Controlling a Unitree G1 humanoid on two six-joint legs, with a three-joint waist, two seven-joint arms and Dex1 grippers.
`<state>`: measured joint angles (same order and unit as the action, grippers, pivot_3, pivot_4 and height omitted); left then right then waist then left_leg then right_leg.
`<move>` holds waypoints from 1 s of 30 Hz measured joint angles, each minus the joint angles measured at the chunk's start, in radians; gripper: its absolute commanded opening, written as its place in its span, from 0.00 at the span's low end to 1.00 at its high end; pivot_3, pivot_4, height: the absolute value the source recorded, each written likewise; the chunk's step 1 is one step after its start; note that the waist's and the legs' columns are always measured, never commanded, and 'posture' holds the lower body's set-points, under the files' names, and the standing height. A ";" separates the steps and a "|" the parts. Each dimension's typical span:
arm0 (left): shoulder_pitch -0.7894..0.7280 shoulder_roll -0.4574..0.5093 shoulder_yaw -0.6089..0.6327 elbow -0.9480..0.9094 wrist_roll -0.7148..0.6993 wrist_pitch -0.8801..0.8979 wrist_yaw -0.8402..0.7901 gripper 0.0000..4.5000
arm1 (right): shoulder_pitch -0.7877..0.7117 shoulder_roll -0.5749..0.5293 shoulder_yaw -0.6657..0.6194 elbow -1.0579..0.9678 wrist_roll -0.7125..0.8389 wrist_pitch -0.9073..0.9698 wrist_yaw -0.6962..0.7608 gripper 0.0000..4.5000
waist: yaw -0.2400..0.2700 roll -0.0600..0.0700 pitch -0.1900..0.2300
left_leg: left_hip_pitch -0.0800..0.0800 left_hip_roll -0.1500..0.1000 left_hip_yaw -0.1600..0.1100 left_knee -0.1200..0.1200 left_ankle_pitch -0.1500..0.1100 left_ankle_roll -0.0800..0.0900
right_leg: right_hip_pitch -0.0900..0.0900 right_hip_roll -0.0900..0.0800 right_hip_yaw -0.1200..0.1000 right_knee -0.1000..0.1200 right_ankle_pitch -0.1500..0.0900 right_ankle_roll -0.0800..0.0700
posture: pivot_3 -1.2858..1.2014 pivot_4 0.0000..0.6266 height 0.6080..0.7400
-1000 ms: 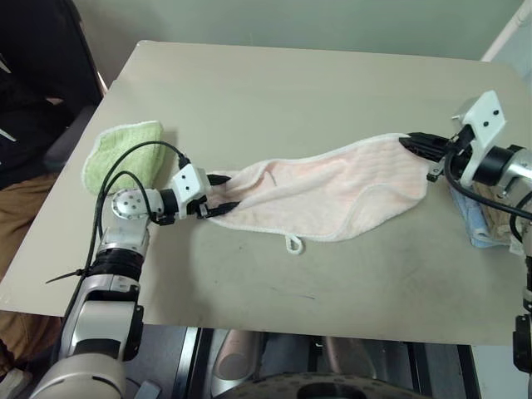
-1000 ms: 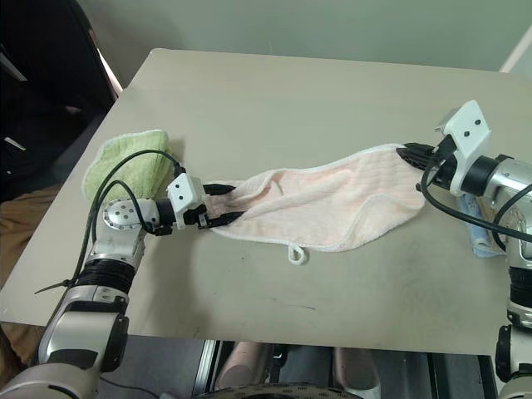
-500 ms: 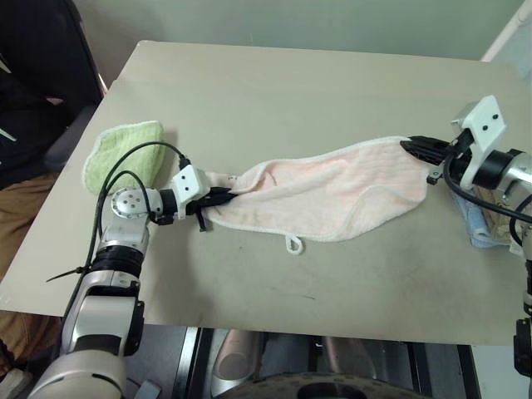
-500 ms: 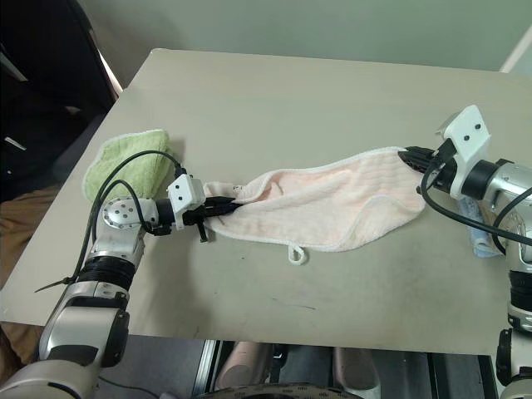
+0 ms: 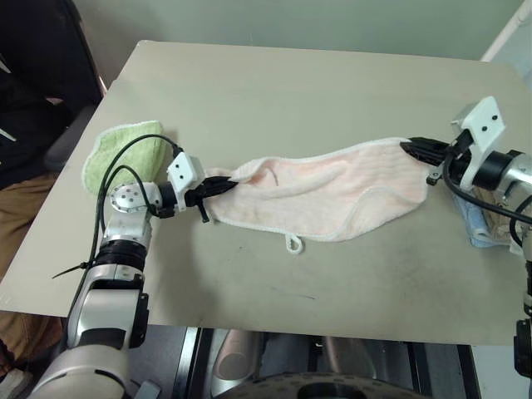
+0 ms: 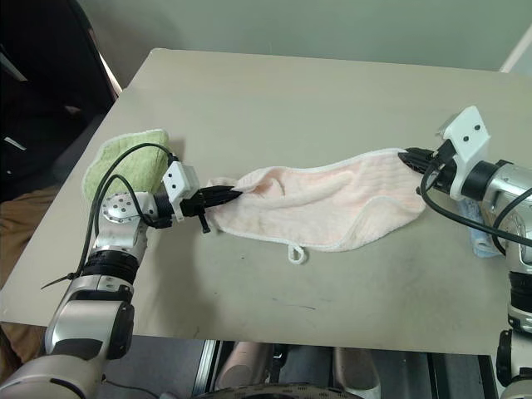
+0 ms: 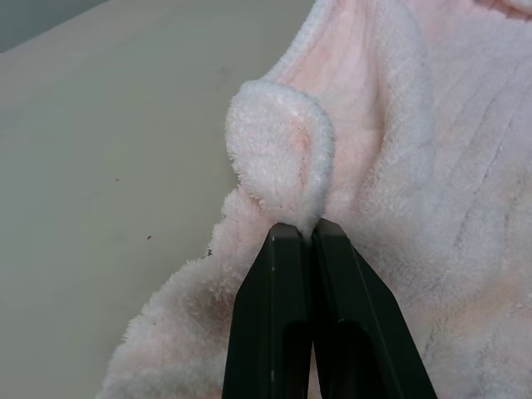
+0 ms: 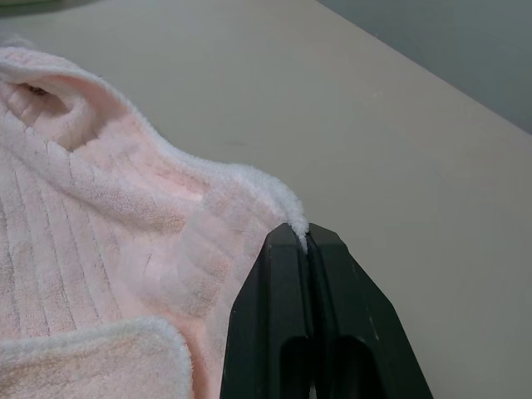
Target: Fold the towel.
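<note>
The pink towel is held only by a curled fold in my left gripper, so that gripper should open while my right gripper lifts, then take the pink towel's far edge (image 5: 219, 170).
The pale pink towel (image 5: 324, 193) lies stretched across the middle of the table, rumpled, with a white hem and a small white loop (image 5: 293, 243) hanging at its near edge. My left gripper (image 5: 226, 184) is shut on the towel's left end, pinching a curled corner (image 7: 278, 150) between its black fingers (image 7: 274, 316). My right gripper (image 5: 409, 146) is shut on the towel's right corner (image 8: 283, 204), held slightly above the table. The cloth sags between the two grips.
A light green terry towel (image 5: 120, 152) lies bunched at the table's left edge, behind my left arm. Blue and beige cloths (image 5: 482, 224) sit at the right edge under my right arm. A person sits off the far left corner.
My left gripper has closed on the towel's left end and lifted it a little; a second ago its fingers stood open around the cloth. The right gripper has kept still.
</note>
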<state>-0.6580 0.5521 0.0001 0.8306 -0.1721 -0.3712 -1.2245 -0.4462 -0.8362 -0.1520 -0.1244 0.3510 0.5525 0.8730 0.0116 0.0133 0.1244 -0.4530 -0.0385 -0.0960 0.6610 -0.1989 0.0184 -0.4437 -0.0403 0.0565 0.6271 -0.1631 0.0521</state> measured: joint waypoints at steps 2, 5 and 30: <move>0.000 0.001 0.000 0.000 0.000 0.005 -0.018 0.23 | 0.000 0.000 0.000 0.000 0.000 0.000 0.000 0.00 | 0.000 0.000 0.000 | 0.000 0.000 0.000 0.000 0.000 0.000 | 0.000 0.000 0.000 0.000 0.000 0.000 | 0.52 0.24 1.00; 0.001 0.001 0.000 0.000 0.001 0.006 -0.021 0.47 | 0.001 0.000 0.000 -0.001 0.000 0.000 -0.001 0.00 | 0.000 0.000 0.000 | 0.000 0.000 0.000 0.001 0.000 0.000 | 0.000 0.000 0.000 0.000 0.000 -0.001 | 0.52 0.24 1.00; 0.017 -0.017 -0.017 -0.005 -0.008 -0.044 -0.131 0.70 | 0.035 0.000 -0.012 -0.010 0.000 0.003 -0.019 0.00 | 0.000 0.000 0.000 | -0.001 0.000 0.000 0.001 0.000 0.001 | 0.000 0.000 0.000 0.000 0.000 0.000 | 0.52 0.24 1.00</move>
<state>-0.6408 0.5355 -0.0165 0.8253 -0.1798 -0.4153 -1.3551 -0.4110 -0.8363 -0.1639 -0.1349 0.3514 0.5554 0.8539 0.0120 0.0132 0.1244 -0.4536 -0.0386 -0.0960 0.6620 -0.1993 0.0190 -0.4436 -0.0404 0.0566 0.6271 -0.1634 0.0519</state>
